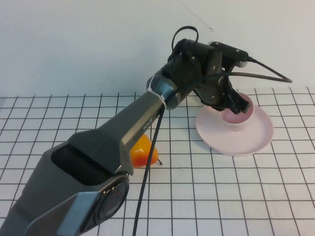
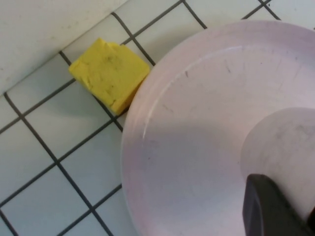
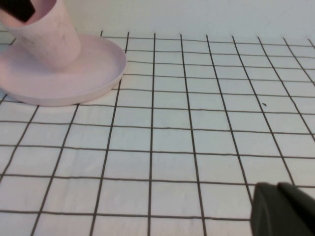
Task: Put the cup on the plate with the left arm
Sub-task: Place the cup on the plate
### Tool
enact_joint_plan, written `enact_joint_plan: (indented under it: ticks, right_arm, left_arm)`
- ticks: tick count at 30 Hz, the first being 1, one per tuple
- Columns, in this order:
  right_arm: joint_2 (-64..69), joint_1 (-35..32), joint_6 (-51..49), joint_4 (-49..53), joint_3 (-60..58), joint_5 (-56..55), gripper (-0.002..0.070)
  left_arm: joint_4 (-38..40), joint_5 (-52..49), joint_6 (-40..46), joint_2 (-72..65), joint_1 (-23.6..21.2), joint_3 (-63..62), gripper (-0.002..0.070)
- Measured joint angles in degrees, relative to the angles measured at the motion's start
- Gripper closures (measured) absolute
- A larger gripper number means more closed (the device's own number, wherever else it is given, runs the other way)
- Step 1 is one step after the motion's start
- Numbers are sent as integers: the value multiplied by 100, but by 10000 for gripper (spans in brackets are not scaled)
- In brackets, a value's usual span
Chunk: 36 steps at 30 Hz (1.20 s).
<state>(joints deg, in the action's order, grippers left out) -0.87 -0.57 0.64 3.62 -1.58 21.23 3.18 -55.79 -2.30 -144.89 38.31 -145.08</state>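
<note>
I will let go of the pale pink cup with my left gripper, so it stands upright on the middle of the large pale pink plate (image 1: 232, 127) (image 2: 290, 153).
The pale pink cup (image 1: 237, 119) is held just above the large pale pink plate (image 1: 258, 135) at the back right, leaning a little. My left gripper (image 1: 236, 105) reaches over the plate and is shut on the cup's rim. In the left wrist view one black finger (image 2: 268, 209) lies against the cup's wall (image 2: 285, 147) above the plate (image 2: 197, 123). The right wrist view shows the cup (image 3: 49, 37) held just over the plate (image 3: 93, 69), with a black fingertip (image 3: 17, 9) inside its rim. My right gripper (image 3: 285, 211) hovers low over the table, away from the plate, its tips together.
An orange-yellow pear (image 1: 145, 153) lies on the grid table, partly hidden by my left arm (image 1: 113, 147). A yellow block (image 2: 110, 73) rests against the plate's far rim near the white back wall. The gridded tabletop (image 3: 197, 137) stretches in front of the plate.
</note>
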Motion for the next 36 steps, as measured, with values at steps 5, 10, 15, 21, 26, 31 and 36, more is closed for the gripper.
enact_joint_plan:
  ticks: [5,10,15,21,26,31,36]
  right_arm:
    - [0,0,0,0,0,0,678]
    - [0,0,0,0,0,0,678]
    - [0,0,0,0,0,0,678]
    - [0,0,0,0,0,0,678]
    - [0,0,0,0,0,0,678]
    - [0,0,0,0,0,0,678]
    - [0,0,0,0,0,0,678]
  left_arm:
    - [-157,0,-13,-13,0,-4,666]
    - [-170,-11,-13,-42,0,-4,666]
    - [-170,46,-13,-51,0,-14,666]
    - [-136,66,-13,-92,0,-14,666]
    - [-115,66,-13,-170,0,-26,666]
    - [-77,96,-13,-241,-10,-48,665]
    - [-77,119,-13,-269,-10,-52,531]
